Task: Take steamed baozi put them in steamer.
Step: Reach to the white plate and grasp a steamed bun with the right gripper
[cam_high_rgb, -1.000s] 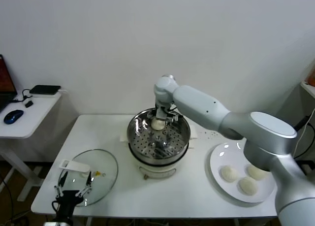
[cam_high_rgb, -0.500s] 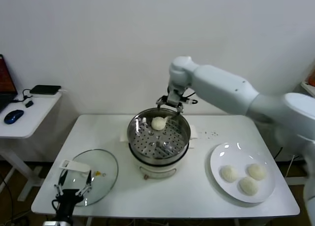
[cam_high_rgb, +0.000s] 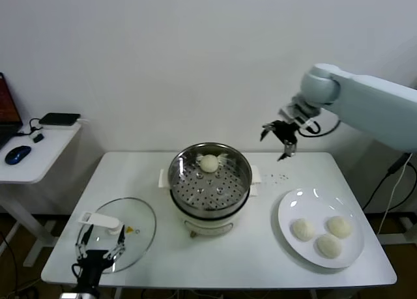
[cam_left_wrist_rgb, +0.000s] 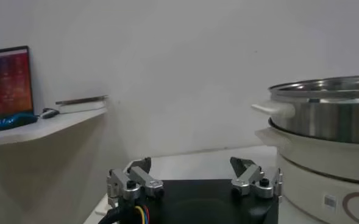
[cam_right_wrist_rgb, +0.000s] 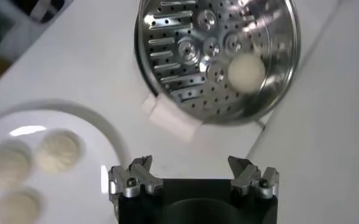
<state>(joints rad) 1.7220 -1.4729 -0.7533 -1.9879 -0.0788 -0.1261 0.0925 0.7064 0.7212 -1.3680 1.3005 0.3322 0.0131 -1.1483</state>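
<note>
The baozi (cam_high_rgb: 303, 229) (cam_right_wrist_rgb: 58, 151) nearest the steamer on the white plate should be next for my right gripper, which should go there and close around its sides.
The steel steamer (cam_high_rgb: 212, 189) stands mid-table on its white base. One cream-white baozi (cam_high_rgb: 209, 163) lies on its perforated tray at the far side. Three more baozi (cam_high_rgb: 301, 230) (cam_high_rgb: 339, 227) (cam_high_rgb: 328, 246) rest on the white plate (cam_high_rgb: 300, 204) at the right. My right gripper (cam_high_rgb: 280, 140) hangs open and empty, high above the table's back edge, between steamer and plate. In its wrist view (cam_right_wrist_rgb: 191, 167) I look down on the steamer (cam_right_wrist_rgb: 167, 42), its baozi (cam_right_wrist_rgb: 246, 71) and the plate's baozi (cam_right_wrist_rgb: 58, 149). My left gripper (cam_high_rgb: 98, 252) is parked open at the front left.
A round glass lid (cam_high_rgb: 130, 227) lies flat at the front left, next to the left gripper. The steamer's wall (cam_left_wrist_rgb: 331, 115) rises beside that gripper (cam_left_wrist_rgb: 194, 170). A side table with a mouse (cam_high_rgb: 17, 154) stands to the left.
My right gripper left a baozi in the steamer, rose and swung right, away from the pot. The left arm has moved slightly to the right.
</note>
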